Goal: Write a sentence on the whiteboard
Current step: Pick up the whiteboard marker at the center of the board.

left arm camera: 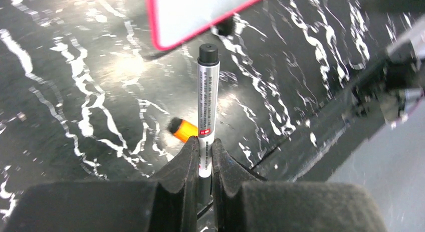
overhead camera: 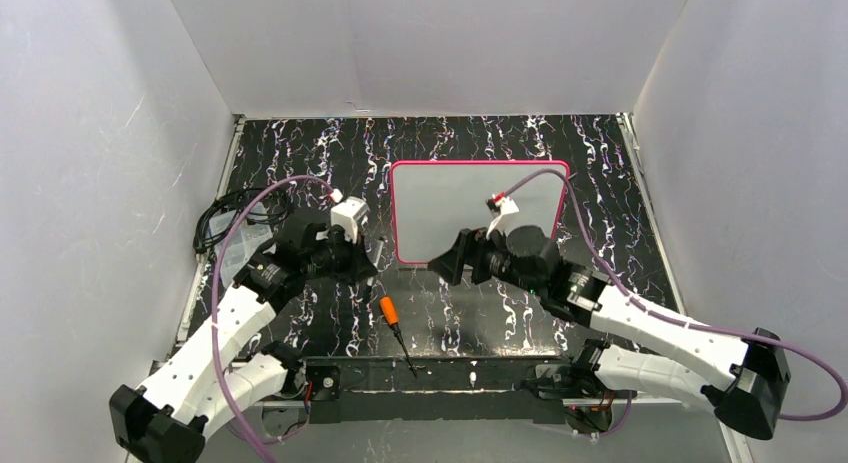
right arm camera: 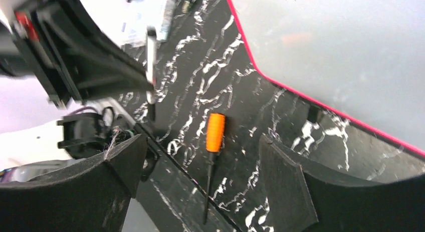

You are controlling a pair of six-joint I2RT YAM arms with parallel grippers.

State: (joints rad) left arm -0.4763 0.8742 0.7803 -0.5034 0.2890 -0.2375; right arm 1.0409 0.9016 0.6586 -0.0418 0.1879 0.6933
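Observation:
The white marker's body is held by my left gripper above the black cap, so my right gripper should grab its loose end [left arm camera: 207, 74] before my left gripper pulls off the cap.
The whiteboard [overhead camera: 470, 198] has a pink-red frame and lies flat at the middle of the black marbled table. Its surface is blank, and no sentence shows on it. My left gripper [overhead camera: 366, 266] is just left of the board's near left corner. In the left wrist view it [left arm camera: 204, 151] is shut on a white marker with a black cap [left arm camera: 207, 96], which points toward the board corner [left arm camera: 198, 14]. My right gripper [overhead camera: 447, 264] is open and empty at the board's near edge. In the right wrist view it [right arm camera: 200, 144] hovers over the table with the board [right arm camera: 341, 46] to its right.
An orange-handled screwdriver [overhead camera: 393, 321] lies on the table between the grippers, near the front edge, and also shows in the right wrist view [right arm camera: 215, 133]. A bundle of black cables [overhead camera: 222, 219] sits at the left edge. White walls enclose the table.

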